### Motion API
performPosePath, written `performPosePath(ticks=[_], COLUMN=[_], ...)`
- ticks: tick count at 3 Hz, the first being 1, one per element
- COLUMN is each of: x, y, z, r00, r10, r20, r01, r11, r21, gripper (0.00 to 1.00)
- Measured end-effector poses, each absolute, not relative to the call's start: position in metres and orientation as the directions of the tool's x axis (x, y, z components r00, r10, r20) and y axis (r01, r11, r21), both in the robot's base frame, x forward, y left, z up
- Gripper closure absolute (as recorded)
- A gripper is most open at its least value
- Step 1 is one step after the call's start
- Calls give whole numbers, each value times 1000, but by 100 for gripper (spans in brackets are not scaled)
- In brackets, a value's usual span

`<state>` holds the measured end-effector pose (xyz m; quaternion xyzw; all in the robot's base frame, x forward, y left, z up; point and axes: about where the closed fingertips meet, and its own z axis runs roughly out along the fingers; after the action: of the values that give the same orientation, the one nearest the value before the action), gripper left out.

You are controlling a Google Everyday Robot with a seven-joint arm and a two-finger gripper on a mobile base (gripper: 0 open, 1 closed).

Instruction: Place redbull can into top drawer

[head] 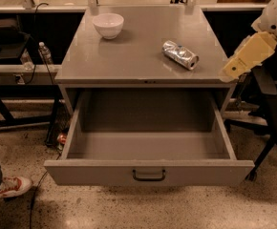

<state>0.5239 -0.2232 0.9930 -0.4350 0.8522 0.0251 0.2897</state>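
Next, my gripper should go to the redbull can's dark-rimmed end [190,59], the one nearer the open drawer, and close there.
The redbull can [180,54] is a slim silver can lying on its side on the right part of the grey cabinet top [143,46], its dark-rimmed end facing front right. The top drawer [148,171] is pulled fully open below, with nothing in it, its dark bar handle centred on the front panel. My gripper [234,68], cream-coloured, hangs at the right edge of the cabinet, well above the height of the top and to the right of the can, not touching it. It holds nothing that I can see.
A white bowl [108,25] stands at the back left of the cabinet top. A dark chair [272,113] stands right of the cabinet. A person's shoe [12,187] is on the floor at the left. A bottle [44,53] and cables sit on the left shelf.
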Motion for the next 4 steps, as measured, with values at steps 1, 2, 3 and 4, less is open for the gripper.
performPosePath(ticks=[1, 2, 3, 4], x=[524, 540, 576, 617], y=[-223, -223, -235, -244], z=[993, 982, 961, 936], r00=[-454, -475, -528, -540], r10=[-727, -679, -566, -519], r20=[-516, -560, -633, -663], r01=[-756, -737, -678, -638], r11=[620, 655, 730, 766], r21=[-209, -169, -87, -80], gripper=[0, 0, 0, 0])
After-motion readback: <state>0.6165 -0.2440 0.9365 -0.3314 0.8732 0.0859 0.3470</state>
